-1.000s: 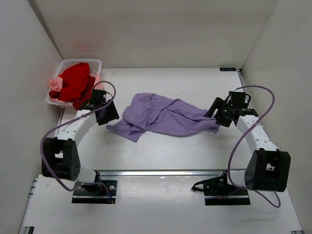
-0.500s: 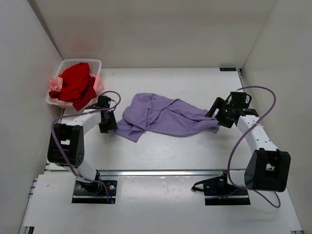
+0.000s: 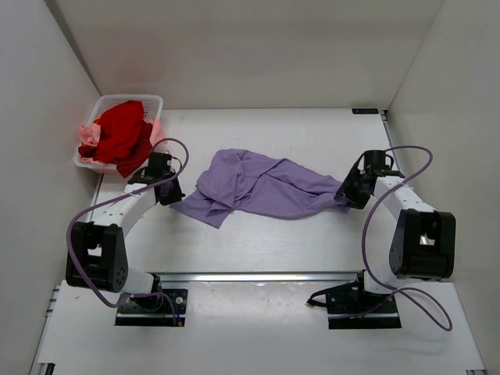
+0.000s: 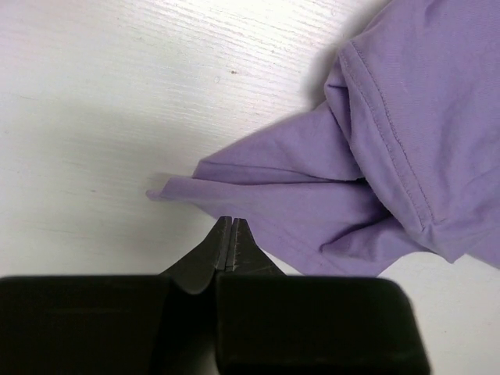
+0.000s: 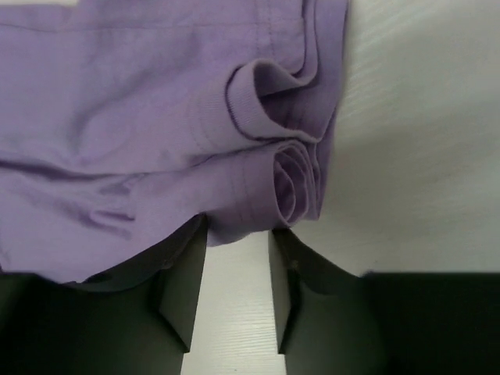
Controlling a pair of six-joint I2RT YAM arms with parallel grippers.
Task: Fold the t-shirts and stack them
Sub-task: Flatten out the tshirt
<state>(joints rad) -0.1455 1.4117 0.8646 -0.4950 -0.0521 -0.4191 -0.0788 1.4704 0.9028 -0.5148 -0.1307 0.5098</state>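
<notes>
The left gripper's shut fingers are over the lavender t-shirt's flat edge, so it should open and pinch the cloth there (image 4: 234,201) before both grippers lift.
The lavender t-shirt (image 3: 262,187) lies crumpled across the middle of the table. My left gripper (image 3: 173,199) is at its left corner. In the left wrist view the gripper (image 4: 232,221) is shut, its tips nipping the lower edge of the cloth (image 4: 328,203). My right gripper (image 3: 344,195) is at the shirt's right end. In the right wrist view the gripper (image 5: 238,230) has closed in on a rolled hem of the shirt (image 5: 141,117), with the bunched cloth filling the gap at the tips. The red t-shirt (image 3: 121,133) and the pale pink t-shirt (image 3: 87,137) lie in the basket.
The white plastic basket (image 3: 129,99) stands at the back left corner, close behind my left arm. White walls close in the table at the left, back and right. Bare tabletop shows in front of the shirt.
My left gripper has dipped slightly at the shirt's left corner and shut there. My right gripper has narrowed from wide open onto the right hem. The shirt has barely moved.
</notes>
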